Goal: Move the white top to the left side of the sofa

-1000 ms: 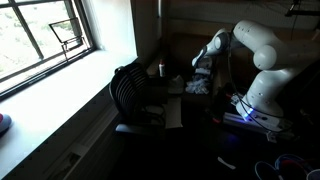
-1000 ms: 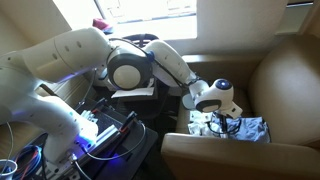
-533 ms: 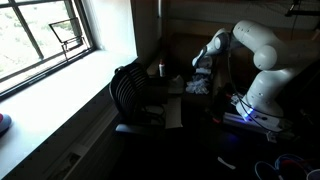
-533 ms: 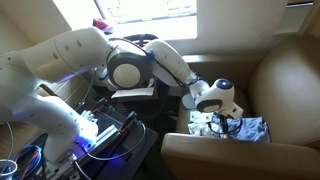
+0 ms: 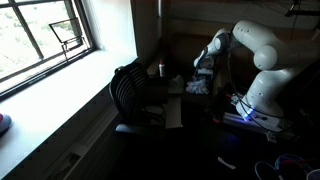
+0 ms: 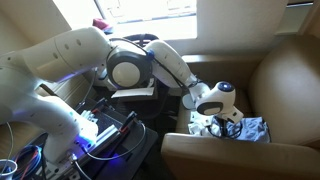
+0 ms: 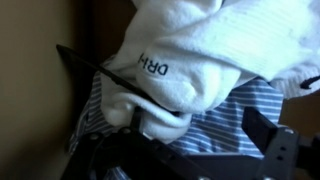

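The gripper's fingers span the striped cloth and an end fold of the white fabric (image 6: 201,127), so the robot should next move slightly outward and down and close its fingers, as it's too early to lift.
The white sock (image 7: 205,50), a thick white cloth with printed letters, fills the upper wrist view and lies on a blue-striped cloth (image 7: 215,125). My gripper (image 7: 200,128) is open right over them, with a fold of the white sock against one finger and the other finger apart over the stripes. In both exterior views the gripper (image 6: 229,118) (image 5: 203,74) hangs low over the clothes pile (image 5: 197,86) on the seat of the brown sofa (image 6: 285,70). The white sock shows faintly beside the gripper (image 6: 203,122).
The striped cloth (image 6: 252,130) spreads over the seat. A sofa armrest (image 6: 230,155) runs in front of it. A black slatted chair (image 5: 128,88) and a small bottle (image 5: 161,70) stand by the window sill. Cables and the robot base (image 5: 262,100) crowd one side.
The gripper has shifted slightly sideways and lower over the clothes; nothing else has moved.
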